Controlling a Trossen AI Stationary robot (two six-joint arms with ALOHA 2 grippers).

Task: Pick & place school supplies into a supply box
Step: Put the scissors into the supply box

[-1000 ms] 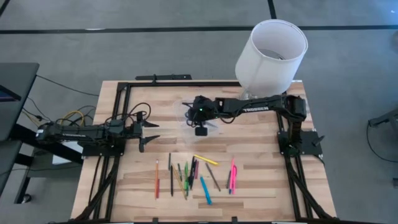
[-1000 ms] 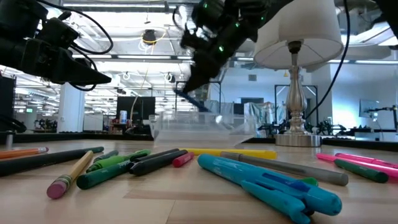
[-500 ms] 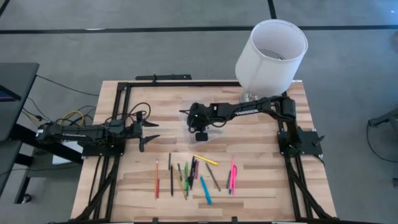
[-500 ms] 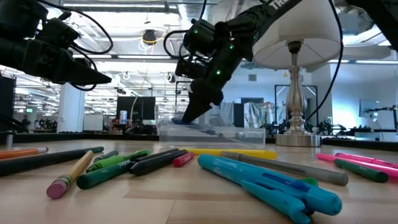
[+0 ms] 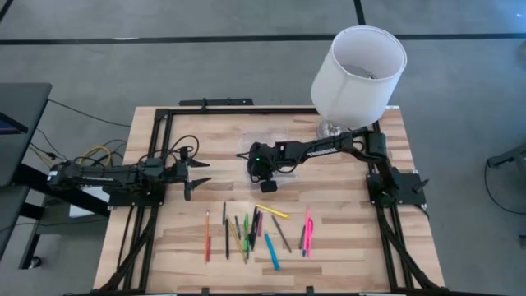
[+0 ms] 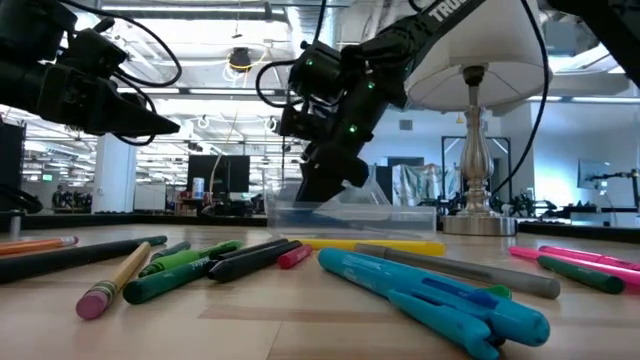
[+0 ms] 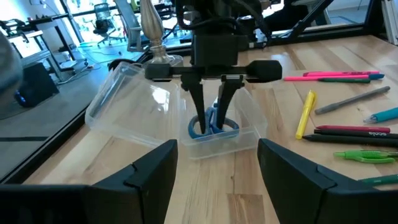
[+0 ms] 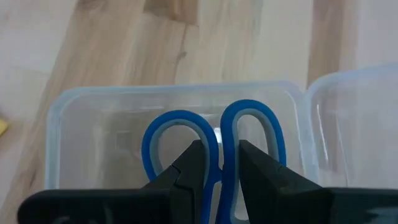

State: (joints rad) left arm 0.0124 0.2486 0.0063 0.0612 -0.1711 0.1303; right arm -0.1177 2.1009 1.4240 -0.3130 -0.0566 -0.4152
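Observation:
The blue-handled scissors, now down inside the supply box, will be put down by my right gripper on the bottom of the clear supply box (image 5: 262, 164) (image 8: 213, 180), toward the box's open lid.
My right gripper (image 5: 261, 164) reaches down into the supply box (image 7: 245, 134), a clear plastic box whose open lid (image 7: 124, 99) lies beside it, and is shut on the blue-handled scissors (image 8: 186, 134). The scissors' blades are hidden behind the fingers. The other school supplies, pens and pencils (image 5: 246, 230) and pink markers (image 5: 306, 234), lie flat near the table's near edge. At the table's left, my left gripper (image 5: 200, 177) hangs open above the wood with nothing in it. My right gripper pinches the scissors' handle where the two blue loops meet (image 8: 221, 158), one finger (image 8: 198, 163) standing over each loop. The fingers slant down from the table's right. The loops (image 7: 213, 129) point down, low inside the box at one end; whether they rest on its floor I cannot tell.
A large white lamp (image 5: 359, 70) stands at the table's far right corner, its metal foot (image 6: 470, 215) just behind the box. A black frame (image 5: 164, 115) runs along the table's edges. Bare wood (image 5: 222, 148) lies between the box and my left gripper.
My right gripper has gone down with the scissors, tipping a little more steeply, and the blue handle has sunk from above the box to low inside it. The hold has not changed.

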